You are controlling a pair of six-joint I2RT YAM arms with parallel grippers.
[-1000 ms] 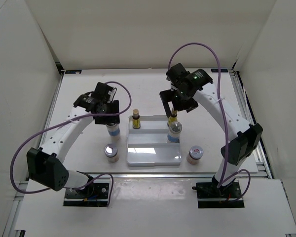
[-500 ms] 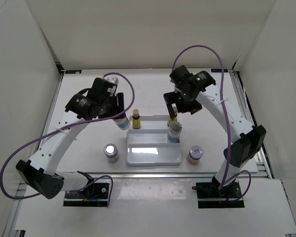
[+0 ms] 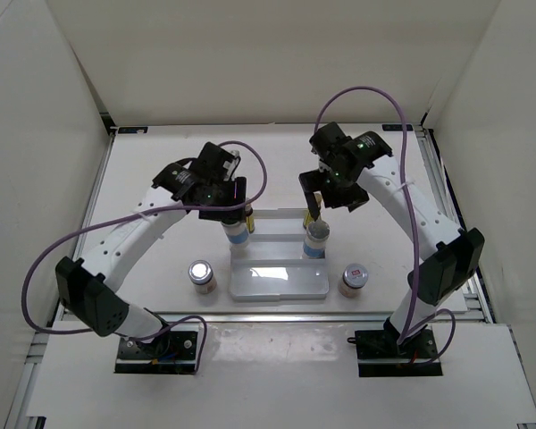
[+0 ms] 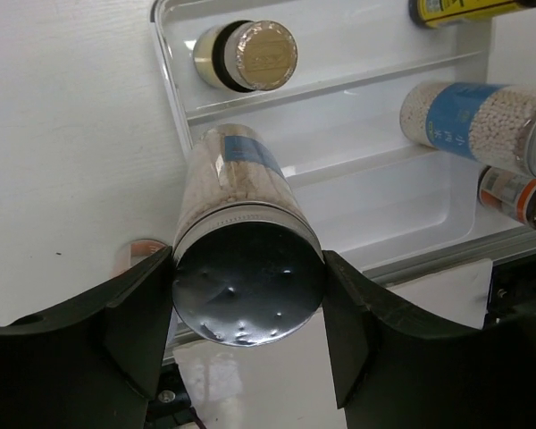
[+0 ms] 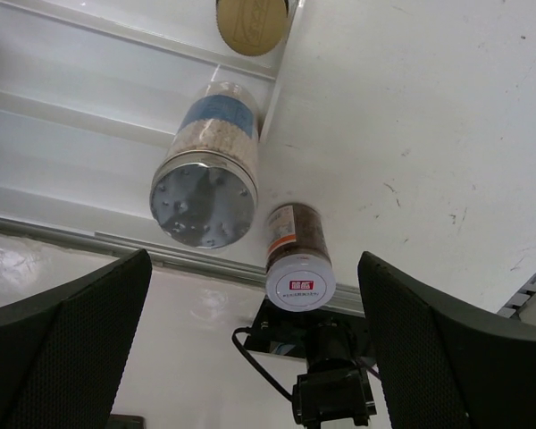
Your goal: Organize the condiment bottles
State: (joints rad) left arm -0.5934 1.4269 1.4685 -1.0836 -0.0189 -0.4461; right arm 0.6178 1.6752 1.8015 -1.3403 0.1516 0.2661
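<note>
I should close my right gripper on the white lid (image 3: 355,273) (image 5: 301,284) of the short jar beside the tray, the one nearest the second blue-labelled bottle.
My left gripper (image 3: 237,213) is shut on a silver-capped, blue-labelled condiment bottle (image 4: 237,170), held upright over the left end of the white stepped tray (image 3: 277,284), by its middle step. Whether it touches the step I cannot tell. A slim amber bottle (image 4: 262,54) stands on the back step just behind it. A second blue-labelled bottle (image 3: 316,239) stands at the tray's right end, with the other amber bottle (image 3: 313,214) behind it. Above those two my right gripper (image 3: 326,189) hangs open and holds nothing. Two short jars (image 3: 201,275) (image 3: 352,279) stand on the table beside the tray.
White walls close off the table on the left, back and right. The arm bases (image 3: 158,350) (image 3: 398,349) are bolted at the near edge. Purple cables (image 3: 71,241) loop beside both arms.
My left arm has carried its bottle to the right, from the table left of the tray to the tray's left end. The right gripper has drawn slightly back and stays open.
</note>
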